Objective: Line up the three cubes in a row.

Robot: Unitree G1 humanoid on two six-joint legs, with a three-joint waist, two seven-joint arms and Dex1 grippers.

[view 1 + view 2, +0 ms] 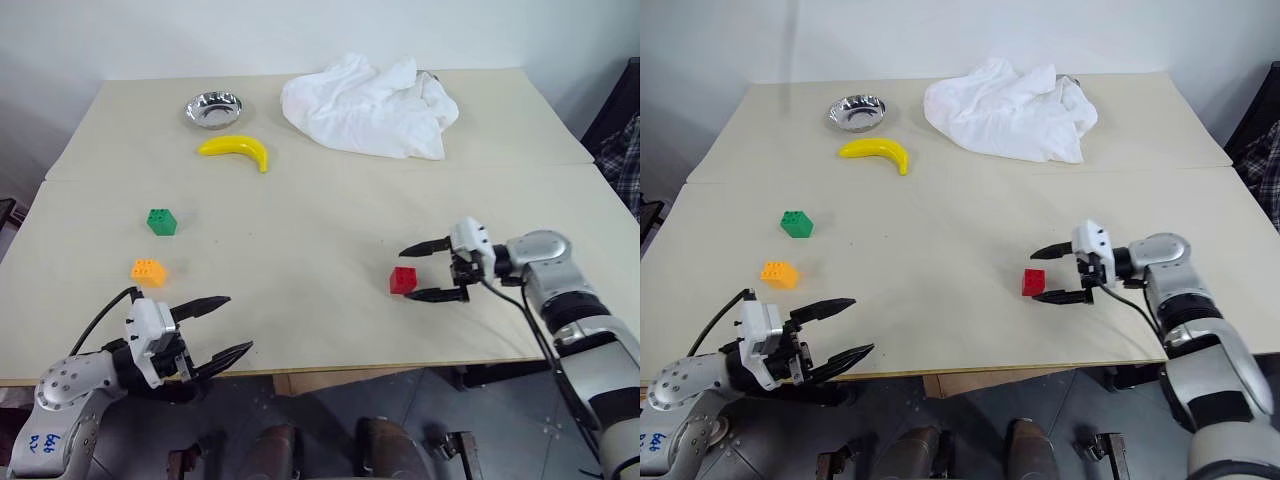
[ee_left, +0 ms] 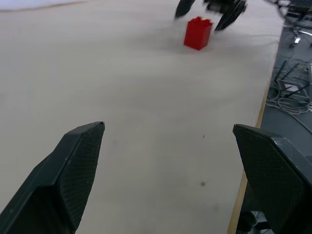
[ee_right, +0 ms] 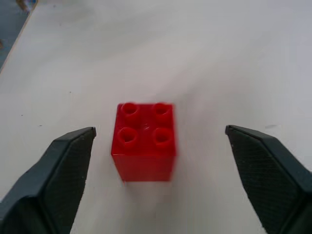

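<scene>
Next, I close my left gripper on the opposite sides of the green cube [image 1: 161,223], which is farther back than the orange cube.
A red cube [image 1: 403,280] stands on the beige table [image 1: 300,220], right of centre near the front. My right gripper [image 1: 424,270] is open just beside it on its right, one finger on each side of the line to the cube [image 3: 144,141], not touching it. The green cube [image 1: 161,221] and the orange cube [image 1: 149,271] sit at the left, the green one farther back. At the table's front left edge my left gripper [image 1: 224,326] hangs open and empty, pointing toward the red cube [image 2: 198,32].
A yellow banana [image 1: 237,149] and a small metal bowl [image 1: 213,108] lie at the back left. A crumpled white cloth [image 1: 370,104] covers the back centre-right. Bare tabletop stretches between the orange cube and the red cube.
</scene>
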